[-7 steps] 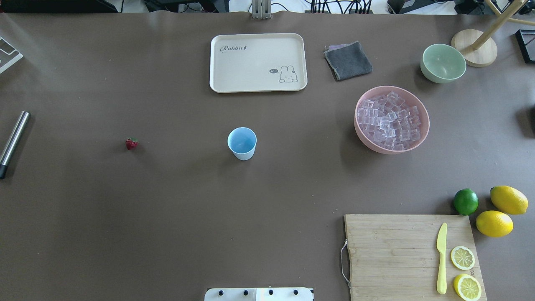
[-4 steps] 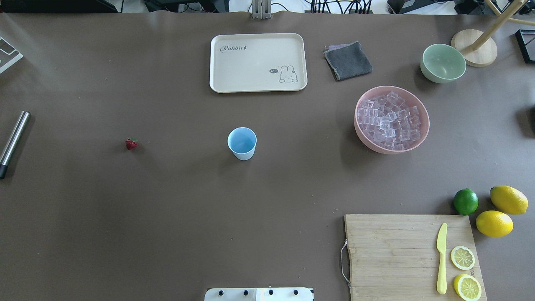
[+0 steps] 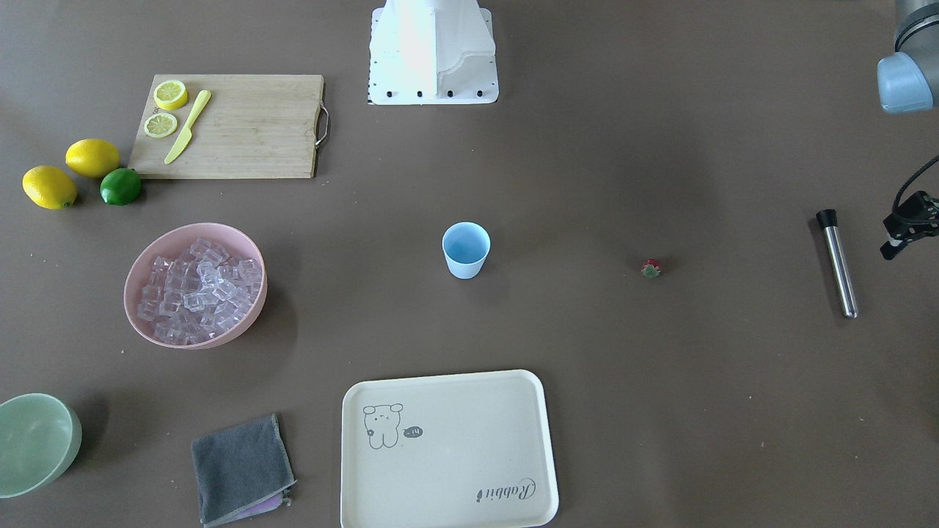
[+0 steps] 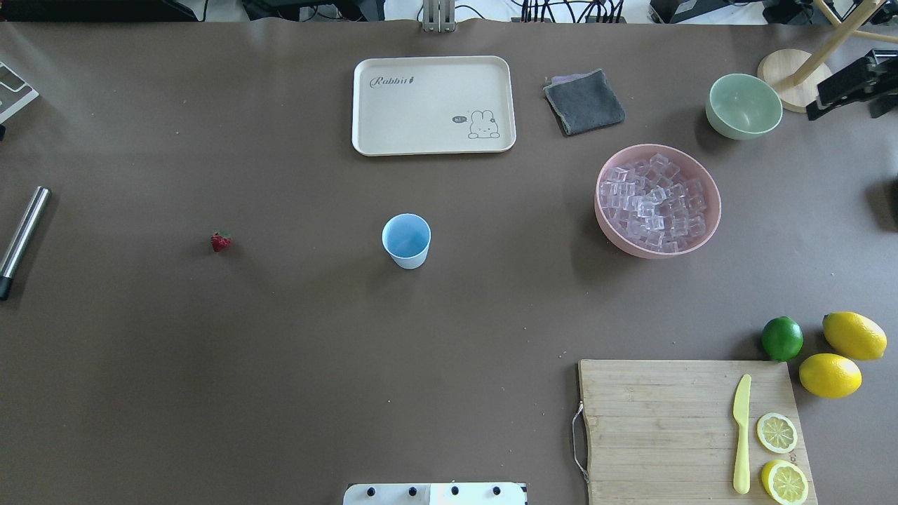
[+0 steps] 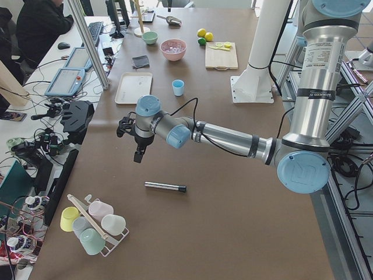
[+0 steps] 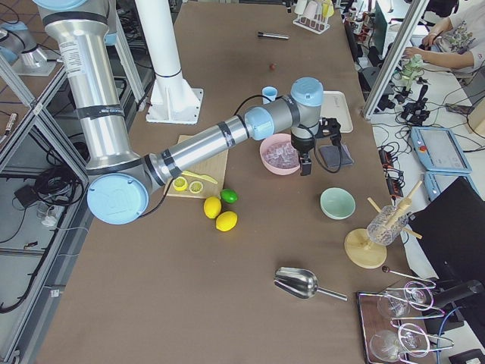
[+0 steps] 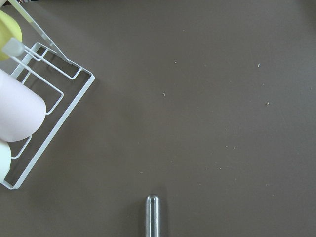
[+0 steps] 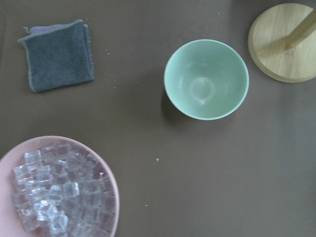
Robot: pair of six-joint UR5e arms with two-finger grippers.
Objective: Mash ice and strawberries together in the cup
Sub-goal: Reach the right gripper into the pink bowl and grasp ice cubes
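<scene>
The robot's right gripper should close on an ice cube (image 3: 207,272) (image 8: 48,211) at the top of the pile, close to the middle of the pink bowl.
The light-blue cup (image 4: 406,240) stands upright and empty mid-table, also in the front view (image 3: 466,249). The tiny red strawberry (image 4: 221,241) lies on the table left of it. The ice (image 4: 656,202) fills a pink bowl (image 4: 710,224) right of the cup. My left gripper (image 3: 908,226) hovers at the table's left end near a metal muddler (image 4: 22,237), apparently open and empty. My right gripper (image 4: 845,88) hovers beyond the pale green bowl (image 4: 744,105), apparently open and empty. The right wrist view shows the ice (image 8: 59,197) below.
A cream tray (image 4: 433,105) and grey cloth (image 4: 584,102) lie at the back. A cutting board (image 4: 691,428) with a yellow knife and lemon halves is front right, beside lemons and a lime (image 4: 781,338). A cup rack (image 5: 93,221) stands at the left end.
My right gripper has come into the overhead view at the top right, near the green bowl. A dark bit of the left arm now shows at the left edge. Objects have not moved.
</scene>
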